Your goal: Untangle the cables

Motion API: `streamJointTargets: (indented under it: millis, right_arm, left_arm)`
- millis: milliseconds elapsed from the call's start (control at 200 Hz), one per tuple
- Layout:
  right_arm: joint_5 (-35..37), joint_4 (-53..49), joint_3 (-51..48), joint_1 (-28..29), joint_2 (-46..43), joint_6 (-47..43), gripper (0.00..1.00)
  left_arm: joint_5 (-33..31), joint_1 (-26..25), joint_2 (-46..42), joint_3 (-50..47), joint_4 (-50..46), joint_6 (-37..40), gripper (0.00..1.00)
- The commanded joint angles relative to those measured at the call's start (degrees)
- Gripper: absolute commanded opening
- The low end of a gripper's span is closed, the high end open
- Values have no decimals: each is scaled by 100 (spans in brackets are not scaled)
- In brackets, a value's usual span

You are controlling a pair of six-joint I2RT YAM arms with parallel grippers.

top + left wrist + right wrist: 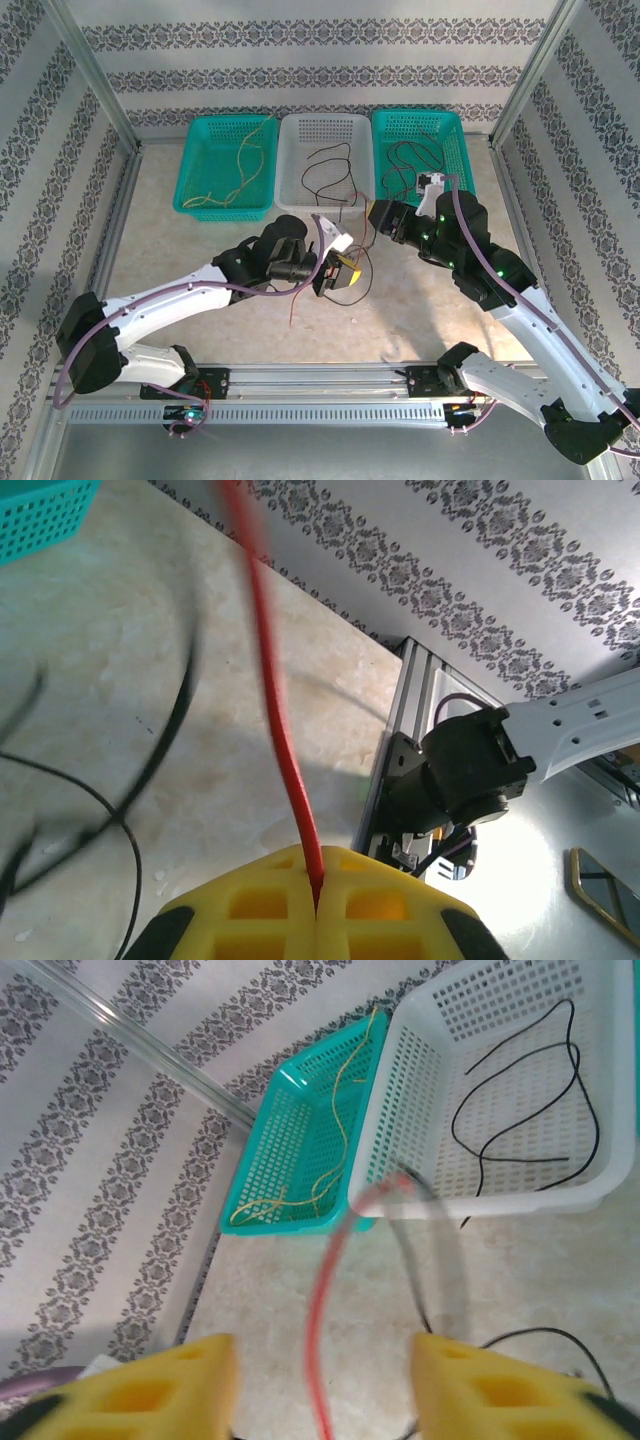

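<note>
The red cable is hanging next to the black cable in my right gripper's gap, so my right gripper should pinch just the red cable [316,1320] and pull it clear.
My left gripper [335,268] hovers over the middle of the table, its yellow jaws [318,865] shut on a red cable [285,740] that runs up and away from them. Black cables [170,730] lie loose on the table beside it. My right gripper [376,216] hangs just right of the left one and is open [325,1360]. A blurred stretch of the red cable [325,1330] and a dark cable [420,1250] pass through the gap between its fingers without touching the pads. A black loop [360,275] dangles below the left gripper.
Three baskets stand along the back. The left teal basket [190,170] holds yellow cables [320,1140]. The white basket [290,130] holds black cables [520,1110]. The right teal basket [455,150] holds red cables. A metal rail [320,380] runs along the near edge.
</note>
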Motion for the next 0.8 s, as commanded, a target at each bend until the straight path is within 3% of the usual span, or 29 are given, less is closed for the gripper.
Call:
streamJointTargets:
  millis: [0,180,460,795]
  right_arm:
    - [258,-358,168,41,-59,-185,68]
    - [95,-687,457,32,-196,-537,74]
    - [-1189,297,129,134,-66,-55,65]
    - [-1242,407,203,203,247,-5,30]
  left_arm:
    - [63,-72,-320,178,132,-106,0]
    - [65,-20,-534,131,381,-241,0]
    - [128,-11,-527,339,637,-229,0]
    - [66,-11,-627,454,812,-144,0]
